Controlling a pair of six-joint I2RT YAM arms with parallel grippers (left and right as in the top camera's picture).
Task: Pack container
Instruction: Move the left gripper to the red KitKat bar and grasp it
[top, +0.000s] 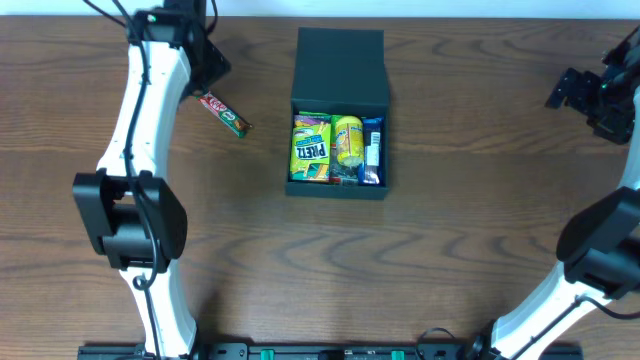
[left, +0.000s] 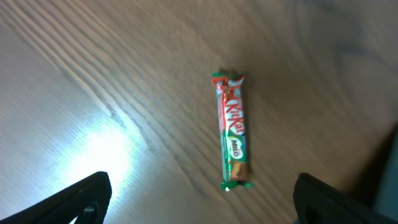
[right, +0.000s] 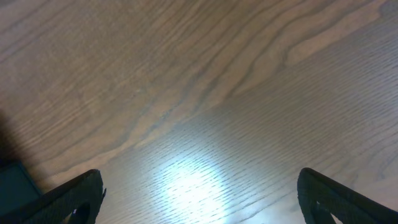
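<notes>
The KitKat bar's green part (top: 231, 120) (left: 236, 148), at the round Milo label below the KitKat name, is the next spot my left gripper will go to and close on.
The dark teal container (top: 296, 186) stands at the table's middle with its flap lid (top: 341, 62) folded back. Inside lie a yellow-green pretzel packet (top: 311, 148), a yellow packet (top: 348, 140) and a blue packet (top: 372, 150). A red and green KitKat bar (top: 224, 112) lies loose on the wood to the container's left. In the left wrist view the KitKat bar (left: 232, 130) lies just ahead of my left gripper (left: 202, 205). That gripper (top: 210, 66) is open and touches nothing. My right gripper (top: 572, 92) hangs open at the far right, with only bare table between its fingers (right: 74, 199).
The table (top: 480, 200) is dark wood. A dark teal corner (right: 15, 180) shows at the lower left edge of the right wrist view. Both arm bases stand at the near edge, left (top: 130, 220) and right (top: 600, 250).
</notes>
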